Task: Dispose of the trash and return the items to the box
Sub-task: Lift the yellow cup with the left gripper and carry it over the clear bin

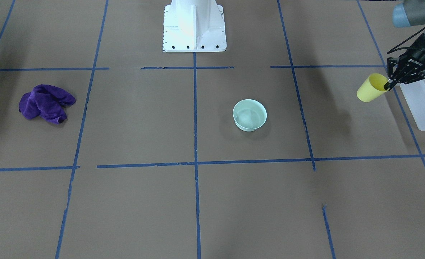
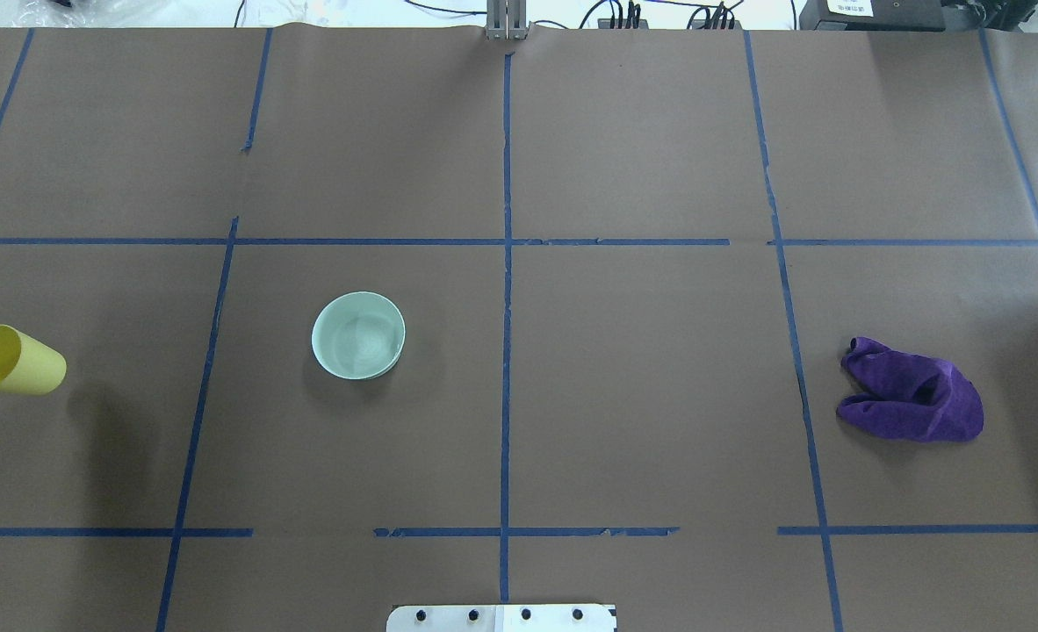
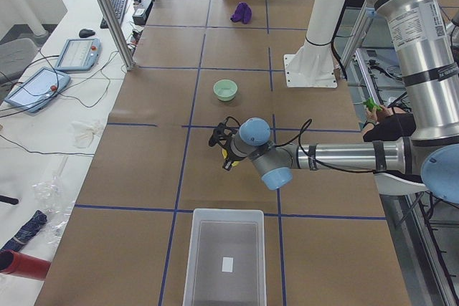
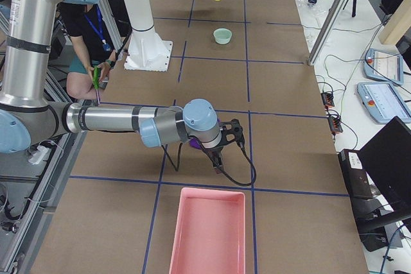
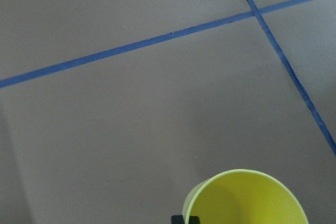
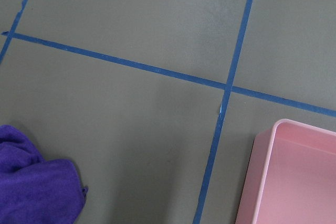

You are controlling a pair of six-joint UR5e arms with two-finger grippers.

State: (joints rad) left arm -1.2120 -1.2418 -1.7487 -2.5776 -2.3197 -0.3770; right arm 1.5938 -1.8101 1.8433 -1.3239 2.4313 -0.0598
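Observation:
My left gripper is going to release the yellow cup over the white patch on the bottom of the translucent box. The cup is tilted above the table beside the box.
My left gripper (image 1: 388,85) is shut on the rim of the yellow cup (image 1: 371,89), one finger inside the mouth, and holds it tilted above the table, just beside the translucent box (image 1: 424,104). In the overhead view the cup (image 2: 17,361) is at the far left edge. The left wrist view shows its open mouth (image 5: 245,199). The mint-green bowl (image 1: 250,114) stands upright near the table's middle, also in the overhead view (image 2: 358,335). My right gripper (image 4: 218,158) shows only in the exterior right view, so I cannot tell its state.
A crumpled purple cloth (image 2: 914,399) lies on the robot's right side, also in the right wrist view (image 6: 34,187). A pink bin (image 4: 209,229) stands at that end of the table. The white robot base (image 1: 194,25) is at the middle back edge.

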